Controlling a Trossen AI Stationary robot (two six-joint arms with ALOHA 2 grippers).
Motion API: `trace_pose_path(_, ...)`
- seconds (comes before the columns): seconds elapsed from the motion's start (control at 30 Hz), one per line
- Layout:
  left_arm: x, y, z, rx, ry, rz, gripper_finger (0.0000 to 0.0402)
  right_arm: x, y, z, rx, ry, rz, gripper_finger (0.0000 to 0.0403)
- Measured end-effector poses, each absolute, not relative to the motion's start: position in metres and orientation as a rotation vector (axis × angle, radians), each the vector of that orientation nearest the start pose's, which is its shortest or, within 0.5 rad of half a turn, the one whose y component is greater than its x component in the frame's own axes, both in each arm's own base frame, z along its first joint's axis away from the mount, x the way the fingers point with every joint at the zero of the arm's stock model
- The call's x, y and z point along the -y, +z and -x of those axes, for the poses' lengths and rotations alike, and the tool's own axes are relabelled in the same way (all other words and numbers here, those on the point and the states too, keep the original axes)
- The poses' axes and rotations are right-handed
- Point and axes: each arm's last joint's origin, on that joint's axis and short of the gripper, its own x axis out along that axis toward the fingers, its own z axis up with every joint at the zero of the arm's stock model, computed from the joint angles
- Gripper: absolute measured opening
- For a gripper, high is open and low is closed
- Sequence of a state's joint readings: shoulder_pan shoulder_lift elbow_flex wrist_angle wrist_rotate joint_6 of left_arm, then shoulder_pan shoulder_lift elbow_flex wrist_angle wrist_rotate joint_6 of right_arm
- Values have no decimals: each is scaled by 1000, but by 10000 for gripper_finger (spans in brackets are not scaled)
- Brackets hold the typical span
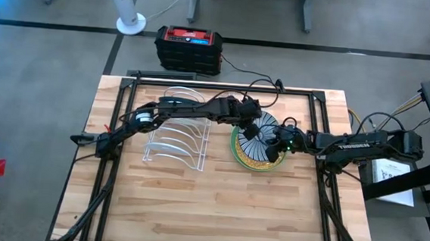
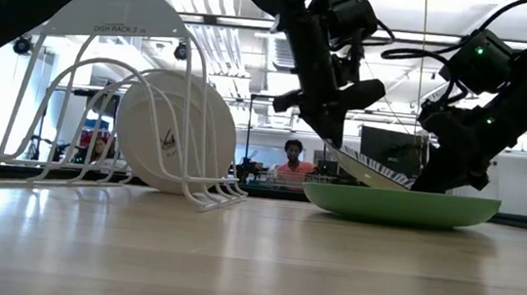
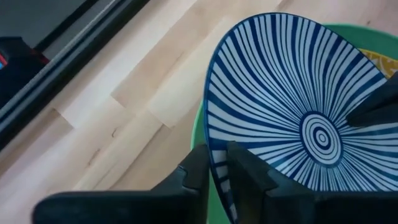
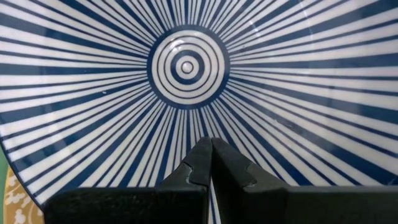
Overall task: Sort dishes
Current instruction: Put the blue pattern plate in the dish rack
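Observation:
I can see the striped plate slanting in the stack with its opposite edge down, so next I lay it flat with my left gripper and take the plate's rim nearer its near side [image 1: 245, 152].
The white plate with blue radial lines [image 1: 261, 139] is tilted over a stack: a yellowish patterned plate [image 1: 261, 164] lying in the light green plate [image 2: 400, 206]. My left gripper [image 3: 217, 171] is shut on the striped plate's raised far-left rim. My right gripper [image 4: 210, 149] is shut, with its tips at the striped plate's upper face. Another plate [image 2: 172, 133] stands on edge in the white wire rack [image 1: 176, 137], its pale underside toward the low camera. A dark teal plate is not recognisable. My left gripper pinches the striped plate's rim [image 3: 214, 155] between its two fingers, one on the upper face and one underneath. It comes slanting down from the table's left. That rim is lifted and the opposite edge [image 2: 407, 182] stays down in the stack. My right gripper sets its shut fingertips [image 4: 202, 155] against the striped plate's upper face, just beside the centre rings [image 4: 186, 65]. It comes slanting down from the table's right.
The wire rack stands left of the stack, its slots toward the near side free. A black and red box [image 1: 190, 46] sits beyond the table's far edge. Bare wood lies along the near half of the table [image 1: 216, 212]. A person [image 2: 292, 160] sits in the room behind.

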State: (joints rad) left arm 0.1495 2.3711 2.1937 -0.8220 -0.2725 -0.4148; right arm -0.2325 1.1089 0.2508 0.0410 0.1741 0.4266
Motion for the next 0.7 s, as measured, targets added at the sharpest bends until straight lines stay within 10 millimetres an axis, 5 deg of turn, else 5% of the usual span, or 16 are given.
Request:
trace_pose_path(0.37,-95,200,-507,-982,511,393,144,46,123,-167,-726,-599,-380,2)
trace_pose_path(0.7,-86,176,-516,-1021,351,474,131,47,117,-162,-723,-663,-375,2)
